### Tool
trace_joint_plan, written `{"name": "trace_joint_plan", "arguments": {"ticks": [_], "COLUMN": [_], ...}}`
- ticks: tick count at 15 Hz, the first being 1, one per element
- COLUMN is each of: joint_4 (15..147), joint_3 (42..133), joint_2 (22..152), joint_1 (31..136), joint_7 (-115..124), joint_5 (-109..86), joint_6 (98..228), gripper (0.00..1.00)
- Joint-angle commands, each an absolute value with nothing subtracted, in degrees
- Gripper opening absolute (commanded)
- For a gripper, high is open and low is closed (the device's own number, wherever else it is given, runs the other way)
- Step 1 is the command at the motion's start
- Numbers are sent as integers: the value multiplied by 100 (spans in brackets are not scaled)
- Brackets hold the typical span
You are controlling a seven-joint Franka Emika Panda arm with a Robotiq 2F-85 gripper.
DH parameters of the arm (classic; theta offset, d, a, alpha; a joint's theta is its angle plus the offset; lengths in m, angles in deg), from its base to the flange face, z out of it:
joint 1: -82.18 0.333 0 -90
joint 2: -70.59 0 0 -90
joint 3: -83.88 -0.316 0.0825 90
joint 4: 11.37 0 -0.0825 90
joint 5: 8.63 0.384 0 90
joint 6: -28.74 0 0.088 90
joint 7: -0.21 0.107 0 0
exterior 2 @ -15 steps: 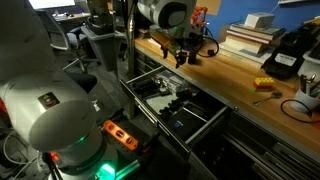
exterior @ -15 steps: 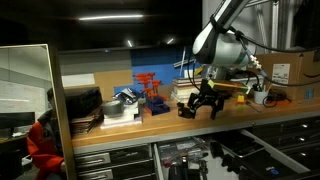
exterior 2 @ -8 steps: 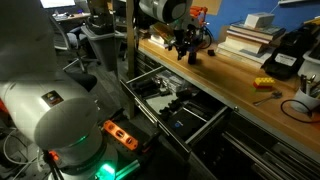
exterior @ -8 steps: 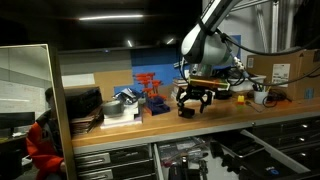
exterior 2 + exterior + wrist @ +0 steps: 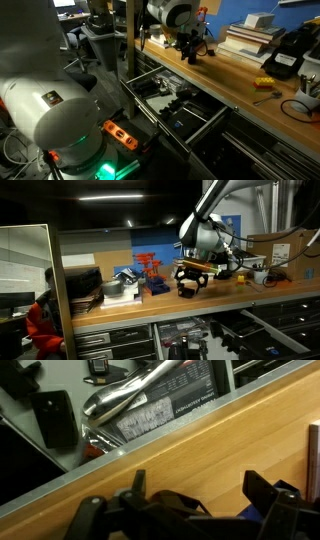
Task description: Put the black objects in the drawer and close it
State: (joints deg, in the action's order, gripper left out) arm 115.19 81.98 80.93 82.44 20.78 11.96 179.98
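Note:
The small black blocky object (image 5: 187, 292) (image 5: 178, 501) on the wooden bench, beside the open drawer, is the next thing my gripper needs to go down to and close on.
My gripper (image 5: 192, 277) hangs low over the wooden bench, right of the red rack in exterior view 1 and in front of it in exterior view 2 (image 5: 189, 47). A small black blocky object (image 5: 186, 291) sits on the bench directly below it; I cannot make out a second one. In the wrist view my two fingers (image 5: 200, 500) stand wide apart with the black object and bare wood in view between them, so the gripper is open and empty. The drawer (image 5: 172, 103) is pulled out below the bench edge, with dark tools inside. It also shows in an exterior view (image 5: 185, 336) and at the top of the wrist view (image 5: 150, 410).
A red rack (image 5: 148, 268) and stacked books (image 5: 250, 36) stand at the back of the bench. A larger black device (image 5: 288, 55), a small yellow item (image 5: 265, 84) and a cardboard box (image 5: 290, 250) lie further along. A person in red (image 5: 42, 322) sits nearby.
The gripper has moved along the bench toward the red rack and now hangs over the black object. It stays open. The drawer has not moved.

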Motion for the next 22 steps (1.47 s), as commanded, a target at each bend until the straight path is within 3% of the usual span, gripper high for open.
{"name": "trace_joint_plan", "arguments": {"ticks": [1,7,17,22], "joint_4": [11252,11018,9941,9779], "joint_3": [8227,8418,9111,8757], "joint_2": [8281,8647,9089,9369], "joint_1": [8308,8521,9306,8900], "joint_7": [2389,3020,2718,1445], "joint_5": [1426,926,-2120,-1966], "joint_6": [18276,18852,17899,17689], "gripper": [100,100,100,100]}}
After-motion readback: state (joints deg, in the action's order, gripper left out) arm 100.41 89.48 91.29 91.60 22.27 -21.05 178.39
